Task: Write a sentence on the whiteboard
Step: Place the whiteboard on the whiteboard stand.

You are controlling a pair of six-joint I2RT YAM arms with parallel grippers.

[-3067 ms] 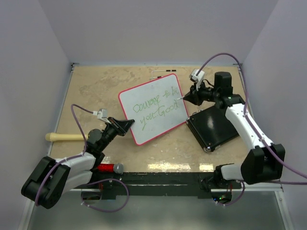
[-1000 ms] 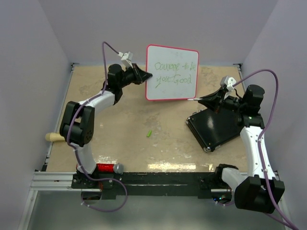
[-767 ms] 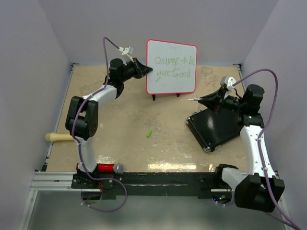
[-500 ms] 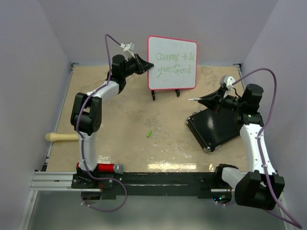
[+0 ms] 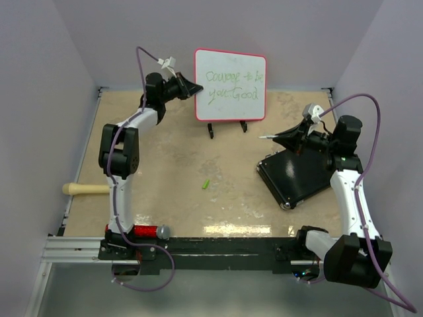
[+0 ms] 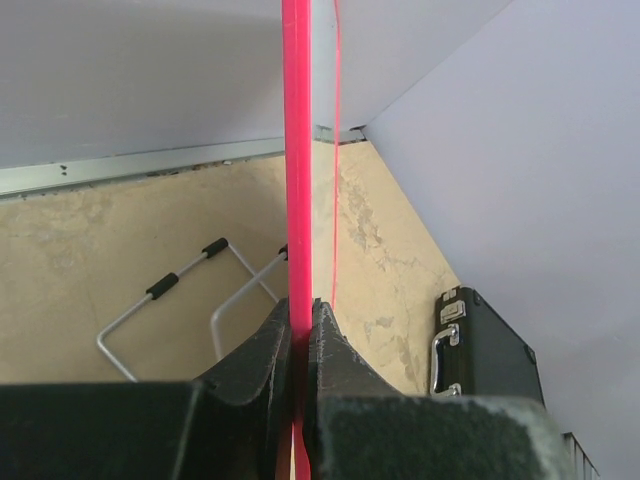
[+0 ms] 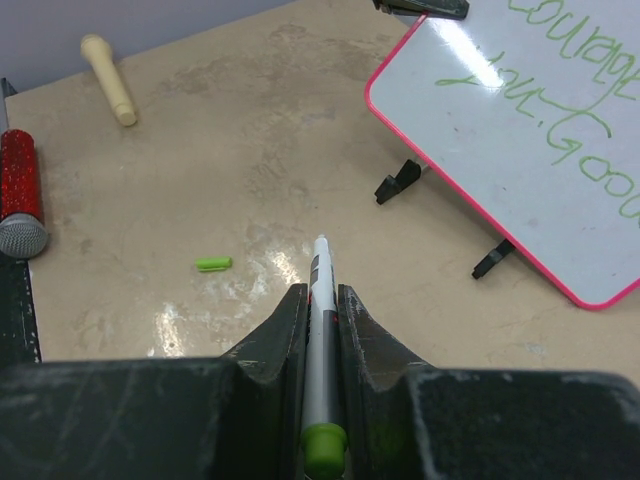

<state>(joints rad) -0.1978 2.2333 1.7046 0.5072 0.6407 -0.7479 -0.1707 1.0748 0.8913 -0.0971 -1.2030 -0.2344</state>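
Observation:
The whiteboard will have its lower red rim resting across the black feet (image 5: 228,127) under it when my left gripper lets go of it. The whiteboard is now still held up above those feet by my left gripper.
The whiteboard (image 5: 230,86), white with a red rim and green handwriting, stands upright at the back of the table with its black feet (image 5: 211,132) under it. My left gripper (image 5: 195,89) is shut on the board's left edge. In the left wrist view the red rim (image 6: 296,150) runs straight up between the pinched left gripper (image 6: 300,310). Off to the right, my right gripper (image 5: 277,139) is shut on a white marker (image 7: 320,340) with a green end, its tip pointing at the table well short of the whiteboard (image 7: 520,110).
A black case (image 5: 297,175) lies below the right gripper. A small green cap (image 5: 205,184) lies mid-table. A red microphone (image 5: 149,232) sits at the near edge and a wooden handle (image 5: 82,189) at the left edge. Walls close in on three sides.
The left gripper has carried the whiteboard back and a little to the right, and the board's feet now show beneath it. The right arm with the marker has moved up and a little to the right.

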